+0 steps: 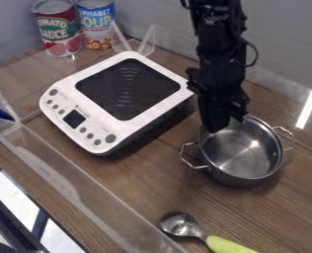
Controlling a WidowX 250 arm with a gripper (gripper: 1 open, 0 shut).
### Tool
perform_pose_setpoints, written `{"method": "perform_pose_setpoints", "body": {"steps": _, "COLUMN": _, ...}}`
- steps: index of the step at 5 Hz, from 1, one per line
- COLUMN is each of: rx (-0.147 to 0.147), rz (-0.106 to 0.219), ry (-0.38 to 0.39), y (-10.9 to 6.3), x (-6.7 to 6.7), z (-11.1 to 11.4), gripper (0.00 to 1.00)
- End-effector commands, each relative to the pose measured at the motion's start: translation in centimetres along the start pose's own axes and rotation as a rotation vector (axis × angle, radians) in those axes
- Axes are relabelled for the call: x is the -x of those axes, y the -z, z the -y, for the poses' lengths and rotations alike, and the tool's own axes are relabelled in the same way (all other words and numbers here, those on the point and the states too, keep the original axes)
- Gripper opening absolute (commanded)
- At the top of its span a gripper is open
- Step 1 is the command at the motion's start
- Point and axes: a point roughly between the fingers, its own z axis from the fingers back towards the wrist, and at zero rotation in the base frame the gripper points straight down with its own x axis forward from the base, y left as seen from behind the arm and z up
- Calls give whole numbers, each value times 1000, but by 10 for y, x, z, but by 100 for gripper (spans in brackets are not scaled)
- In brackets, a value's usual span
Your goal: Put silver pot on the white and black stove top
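My gripper is to set the silver pot down on the back part of the stove top's black plate [117, 70], toward the cans. The pot now stands on the wooden table.
The silver pot [247, 158] stands on the wooden table to the right of the white and black stove top [119, 91], its two loop handles showing and nothing inside it. My gripper [219, 126] points straight down at the pot's back-left rim, next to the stove's right corner. Its fingers are together on that thin rim. The pot's base looks to be resting on the table.
A metal spoon [186, 227] with a yellow-green handle lies near the front edge. Two cans [58, 30] stand at the back left behind the stove. Clear plastic panels [14, 119] rise at the left and behind the stove.
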Motion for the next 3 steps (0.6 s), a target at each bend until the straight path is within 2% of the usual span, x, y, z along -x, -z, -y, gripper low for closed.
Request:
{"method": "perform_pose_setpoints", "body": {"steps": 1, "rx": -34, "rz": 98, "ry": 2, "y": -51, "x": -15, "z": -1, "gripper": 0}}
{"method": "perform_pose_setpoints", "body": {"steps": 2, "rx": -58, "rz": 142, "ry": -43, "y": -94, "x": -14, "z": -15, "gripper": 0}}
{"method": "perform_pose_setpoints", "body": {"steps": 3, "rx": -95, "rz": 172, "ry": -82, "y": -134, "x": -4, "z": -43, "gripper": 0}}
